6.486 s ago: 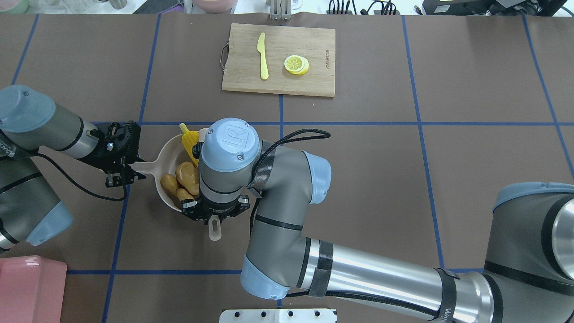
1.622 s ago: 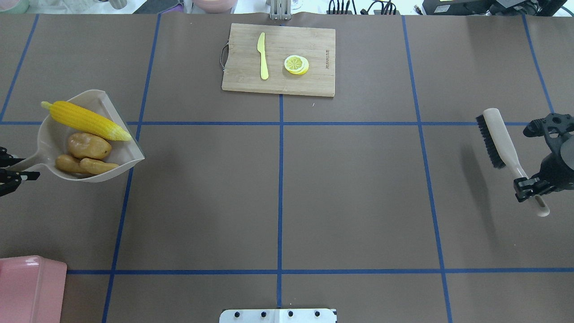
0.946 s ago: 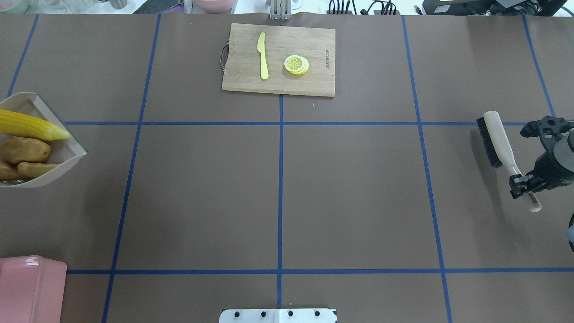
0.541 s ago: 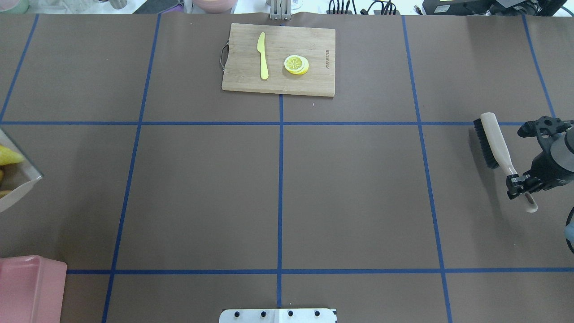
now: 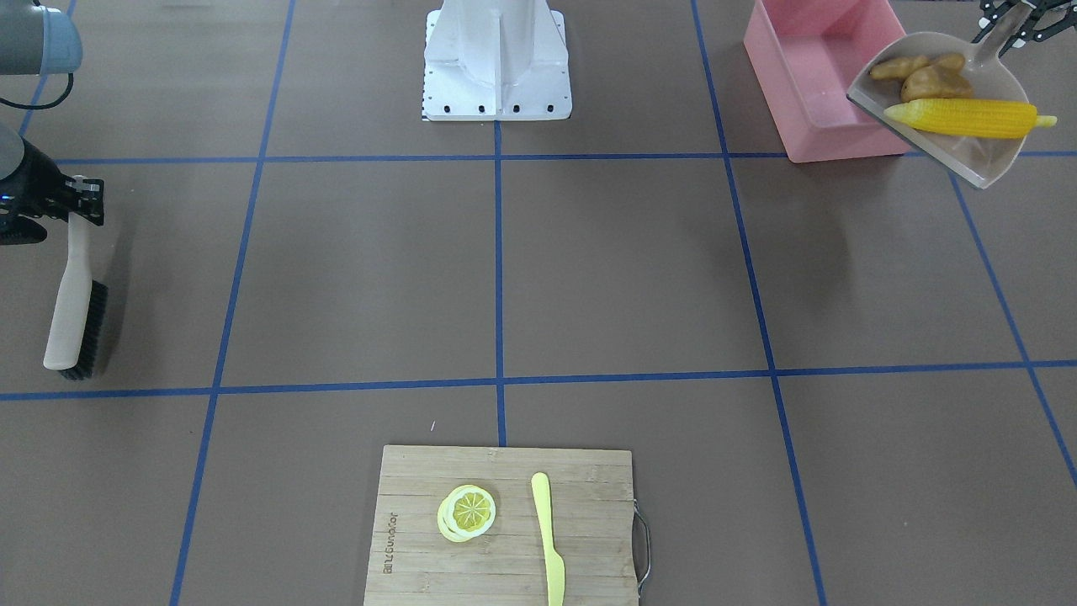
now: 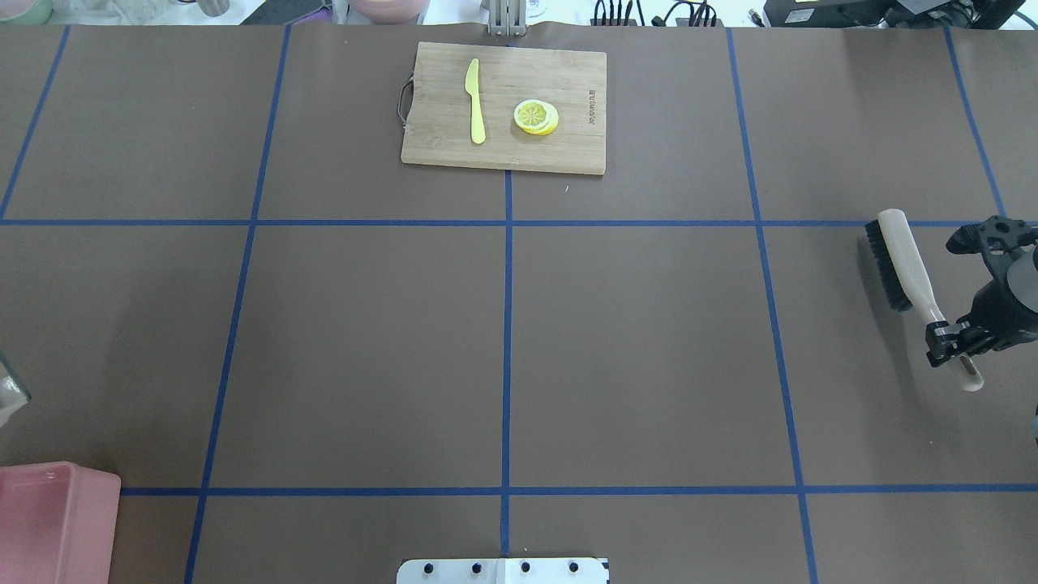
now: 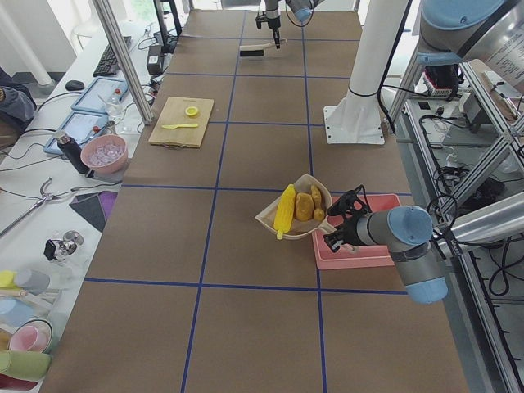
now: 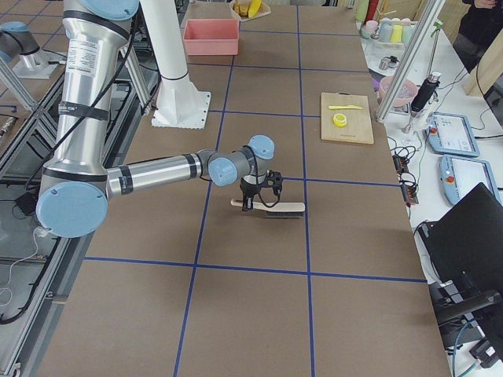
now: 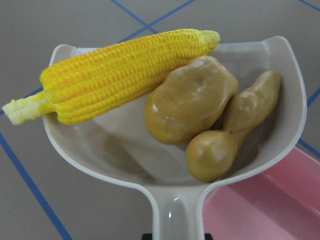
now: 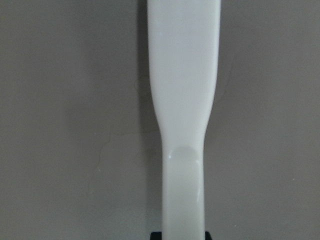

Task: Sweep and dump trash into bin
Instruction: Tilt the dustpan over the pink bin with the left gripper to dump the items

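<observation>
Next, I let go of the brush with my right gripper on the grey table (image 5: 7,231), beside the blue line that crosses under its wrist.
My left gripper (image 5: 1006,23) is shut on the handle of the beige dustpan (image 5: 976,156) and holds it lifted and about level. In the pan lie the yellow corn cob (image 5: 963,118), the brownish potato (image 5: 934,82) and the tan ginger root (image 5: 900,66). The left wrist view shows the corn (image 9: 125,70), potato (image 9: 190,100) and ginger (image 9: 235,130) in the pan (image 9: 115,150). The pink bin (image 5: 841,143) stands beside and partly under the pan's handle end and also shows in the left wrist view (image 9: 270,205). My right gripper (image 6: 953,345) is shut on the handle of a black-bristled brush (image 6: 900,259).
A wooden cutting board (image 6: 503,154) at the table's far middle carries a yellow plastic knife (image 6: 474,101) and lemon slices (image 6: 536,117). The robot's white base (image 5: 496,59) stands at the near edge. The bin's corner (image 6: 49,519) shows at the overhead view's lower left.
The dustpan with the trash has moved left and toward the bin, almost out of the overhead view. The right gripper with the brush has moved far across to the right edge.
</observation>
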Tool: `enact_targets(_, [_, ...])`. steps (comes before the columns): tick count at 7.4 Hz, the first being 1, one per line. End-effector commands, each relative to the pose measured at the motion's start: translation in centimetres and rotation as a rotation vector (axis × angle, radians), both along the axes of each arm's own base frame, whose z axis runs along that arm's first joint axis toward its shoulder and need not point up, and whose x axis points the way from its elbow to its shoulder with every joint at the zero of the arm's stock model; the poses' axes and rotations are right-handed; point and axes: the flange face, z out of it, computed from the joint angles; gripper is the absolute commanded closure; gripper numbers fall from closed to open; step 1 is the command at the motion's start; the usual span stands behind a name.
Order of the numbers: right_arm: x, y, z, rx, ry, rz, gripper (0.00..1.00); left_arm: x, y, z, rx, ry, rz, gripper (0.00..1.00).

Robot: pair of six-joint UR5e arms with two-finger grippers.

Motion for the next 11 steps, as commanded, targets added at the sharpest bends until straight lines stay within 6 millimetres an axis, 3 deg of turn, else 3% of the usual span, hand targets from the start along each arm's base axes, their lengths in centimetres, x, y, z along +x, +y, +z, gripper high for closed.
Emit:
enact_targets(1, [1.2, 1.6, 1.9, -0.022, 0.019, -0.006, 1.0, -0.9, 3.3, 0.2, 0.022, -0.017, 0.077, 1.0])
enact_targets(4, [5.3, 6.9, 5.6, -0.005, 0.004, 0.005, 1.0, -2.4, 7.9, 0.7, -0.019, -0.048, 0.14, 1.0])
enact_targets(6, [7.6, 10.0, 7.3, -0.013, 0.013, -0.003, 1.0, -2.6, 8.3, 1.3, -0.016, -0.089, 0.177, 1.0])
enact_targets(9, [9.3, 11.8, 10.8, 0.006, 0.022, -0.032, 1.0, -2.6, 8.3, 0.3, 0.018, -0.138, 0.23, 1.0])
enact_targets(11, [10.2, 12.8, 11.4, 0.003, 0.032, -0.039, 1.0, -2.4, 7.6, 0.2, 0.021, -0.188, 0.273, 1.0])
